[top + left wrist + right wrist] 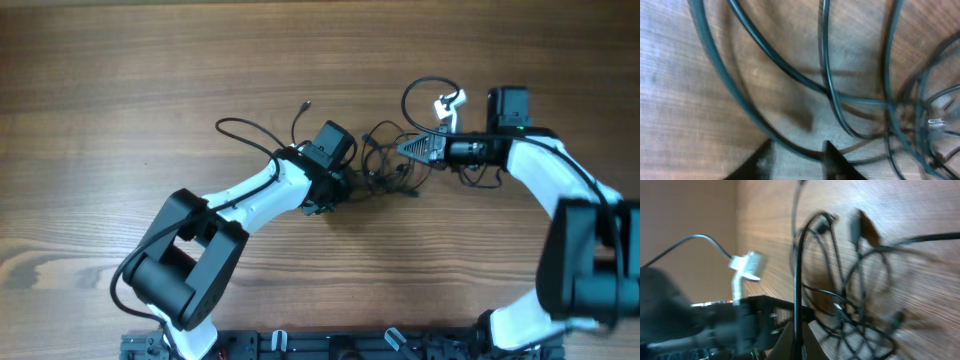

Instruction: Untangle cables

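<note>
My right gripper is going to let go of the cord it holds up above the table, after pulling it out to the right of the tangle.
The cables (385, 165) lie as a tangle of thin black cords mid-table, between the two grippers. One loose loop (245, 130) trails to the left. The arc at upper right is the right arm's own cable, going to a white part on its wrist (447, 103). My left gripper (342, 186) is at the tangle's left edge. In the left wrist view its fingertips (797, 150) stand apart, and one cord (740, 100) crosses the gap just beyond the tips. My right gripper (403, 148) points left into the tangle's right side. In the right wrist view it (801, 330) is shut on a single cord (798, 275) that rises straight from its jaws.
The bare wooden table (120, 90) surrounds the tangle on all sides. The white piece beside the right gripper is part of the right arm's wrist. A small plug end (305, 103) lies just behind the left wrist. The arm bases stand at the front edge.
</note>
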Available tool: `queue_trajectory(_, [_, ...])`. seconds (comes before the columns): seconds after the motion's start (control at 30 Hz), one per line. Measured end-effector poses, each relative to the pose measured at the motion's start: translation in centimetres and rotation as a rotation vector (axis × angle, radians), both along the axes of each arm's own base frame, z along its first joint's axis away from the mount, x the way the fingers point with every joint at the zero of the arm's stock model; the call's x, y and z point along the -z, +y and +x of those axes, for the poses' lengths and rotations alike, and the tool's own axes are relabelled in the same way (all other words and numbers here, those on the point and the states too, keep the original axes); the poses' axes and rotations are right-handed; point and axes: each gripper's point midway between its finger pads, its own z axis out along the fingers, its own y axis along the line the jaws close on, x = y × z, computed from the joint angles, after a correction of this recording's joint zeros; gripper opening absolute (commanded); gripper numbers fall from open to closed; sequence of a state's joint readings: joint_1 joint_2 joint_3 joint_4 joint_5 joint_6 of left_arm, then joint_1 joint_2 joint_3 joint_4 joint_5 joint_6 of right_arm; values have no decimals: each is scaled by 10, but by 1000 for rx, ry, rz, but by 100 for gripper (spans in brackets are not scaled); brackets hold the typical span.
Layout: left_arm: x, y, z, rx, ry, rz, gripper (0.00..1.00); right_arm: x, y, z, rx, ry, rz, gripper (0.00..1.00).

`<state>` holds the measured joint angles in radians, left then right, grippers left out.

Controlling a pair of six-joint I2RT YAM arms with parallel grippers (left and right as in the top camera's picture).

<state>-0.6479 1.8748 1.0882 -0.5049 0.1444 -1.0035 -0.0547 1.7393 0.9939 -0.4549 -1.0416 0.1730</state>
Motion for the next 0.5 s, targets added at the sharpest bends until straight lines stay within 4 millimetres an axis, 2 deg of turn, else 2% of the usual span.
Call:
queue_trajectory(0.17, [3,4,7,-14,-27,36,4,-59,-9,2,72,-159,-74,4])
queue_trajectory(0.27, [3,17,10,-37,-17,78,4,-90,-20,1,147,-266,-155,4])
queue_trajectory(0.33, [4,36,12,-71,13,107,4,-109,-28,0,194,-334,-207,4])
queue_trajectory(0.5, [5,126,30,-272,113,171,4,-147,-54,-4,334,-489,-361,4])
